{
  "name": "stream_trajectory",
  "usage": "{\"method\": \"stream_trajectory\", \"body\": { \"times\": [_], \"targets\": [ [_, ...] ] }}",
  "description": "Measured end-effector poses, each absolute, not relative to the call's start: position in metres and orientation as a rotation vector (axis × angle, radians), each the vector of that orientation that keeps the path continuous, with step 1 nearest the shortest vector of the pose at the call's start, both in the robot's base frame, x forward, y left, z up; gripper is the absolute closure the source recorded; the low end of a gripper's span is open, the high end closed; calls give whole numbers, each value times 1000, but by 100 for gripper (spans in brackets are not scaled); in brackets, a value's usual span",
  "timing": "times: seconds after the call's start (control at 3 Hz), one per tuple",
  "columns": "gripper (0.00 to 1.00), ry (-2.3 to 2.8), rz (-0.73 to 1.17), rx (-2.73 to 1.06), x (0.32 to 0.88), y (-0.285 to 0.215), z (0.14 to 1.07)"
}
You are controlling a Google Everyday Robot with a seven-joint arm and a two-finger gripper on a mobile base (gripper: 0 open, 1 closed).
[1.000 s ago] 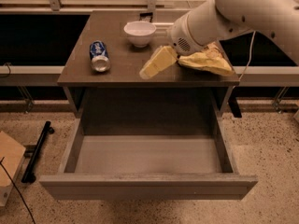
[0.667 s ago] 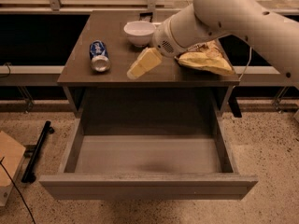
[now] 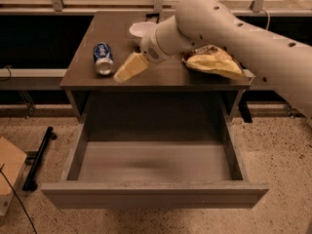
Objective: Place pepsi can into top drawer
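Note:
The robot's gripper needs to next go to the silver end (image 3: pixel 104 67) of the pepsi can, toward the table's front edge, and close there.
The pepsi can (image 3: pixel 103 58) lies on its side on the left part of the dark table top (image 3: pixel 161 74), blue with a silver end facing me. My gripper (image 3: pixel 122 74) hangs just to the right of the can, near the table's front edge, its cream fingers pointing down-left. The can is free of it. The top drawer (image 3: pixel 153 191) is pulled out wide below the table, and its pale grey floor (image 3: pixel 153 160) is bare.
A white bowl (image 3: pixel 139 29) stands at the back of the table, partly hidden by my arm. A brown-and-yellow chip bag (image 3: pixel 214 62) lies on the right part. A black bar (image 3: pixel 39 157) and a cardboard piece (image 3: pixel 9 172) lie on the floor at the left.
My arm has swung left across the table. The gripper moved from near the chip bag to just beside the can. The can, bowl and bag have not moved.

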State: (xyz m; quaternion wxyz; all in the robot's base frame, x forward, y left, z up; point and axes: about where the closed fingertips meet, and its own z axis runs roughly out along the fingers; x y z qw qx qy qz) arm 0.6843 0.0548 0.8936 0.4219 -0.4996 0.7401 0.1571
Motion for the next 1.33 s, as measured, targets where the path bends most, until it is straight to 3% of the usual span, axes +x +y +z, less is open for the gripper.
{"method": "stream_trajectory", "body": {
  "times": [1.33],
  "targets": [
    [0, 1858, 530, -1091, 731, 144, 868]
  ]
}}
